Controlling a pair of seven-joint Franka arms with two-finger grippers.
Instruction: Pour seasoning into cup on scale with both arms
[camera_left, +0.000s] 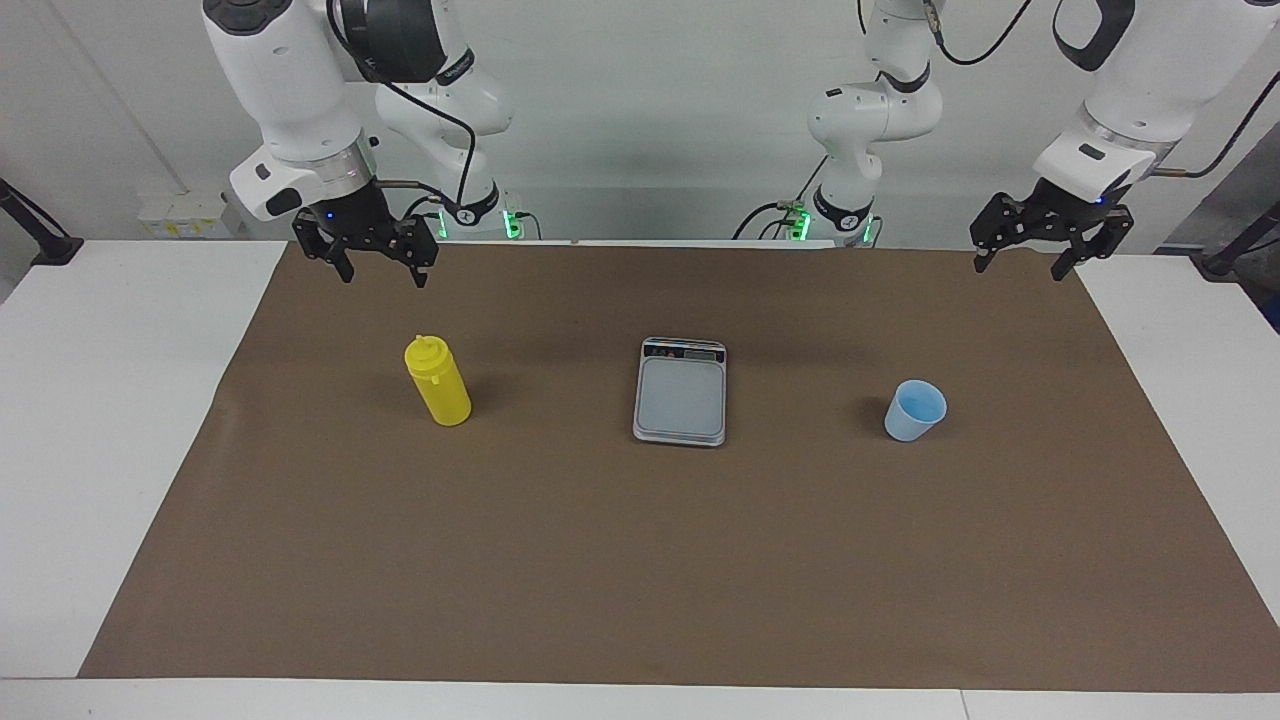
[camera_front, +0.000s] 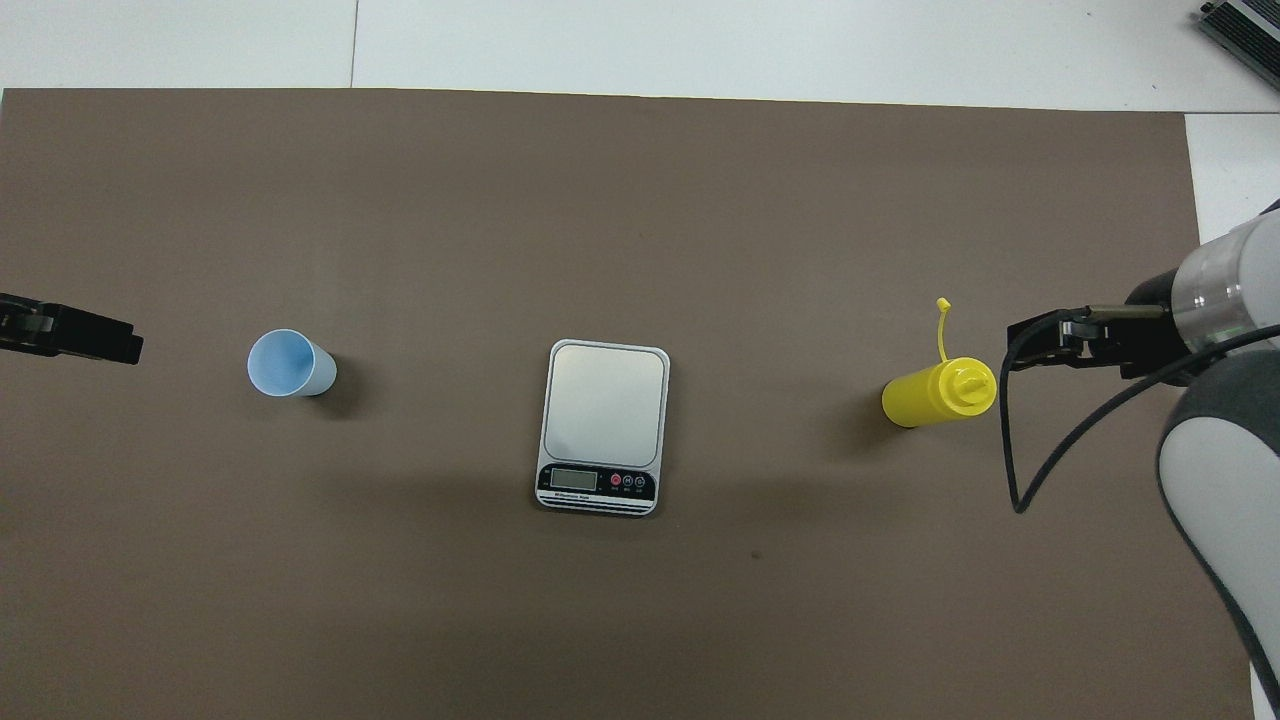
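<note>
I should bring my left gripper closed on the rim (camera_front: 250, 365) of the light-blue cup, at the side that is farthest away from the grey scale.
The yellow seasoning bottle (camera_left: 438, 382) stands upright on the brown mat toward the right arm's end; it also shows in the overhead view (camera_front: 938, 392), with its tethered cap hanging off. The grey scale (camera_left: 681, 391) lies in the middle with nothing on it, its display end nearer the robots; it also shows from above (camera_front: 604, 426). The light-blue cup (camera_left: 914, 410) stands upright toward the left arm's end, also seen from above (camera_front: 290, 364). My right gripper (camera_left: 383, 272) hangs open and empty over the mat beside the bottle. My left gripper (camera_left: 1020, 265) hangs open and empty over the mat's side edge, beside the cup.
The brown mat (camera_left: 640, 570) covers most of the white table (camera_left: 100, 420). Black cables hang from both arms. From above, the right gripper (camera_front: 1040, 340) shows beside the bottle and the left gripper (camera_front: 100, 340) beside the cup.
</note>
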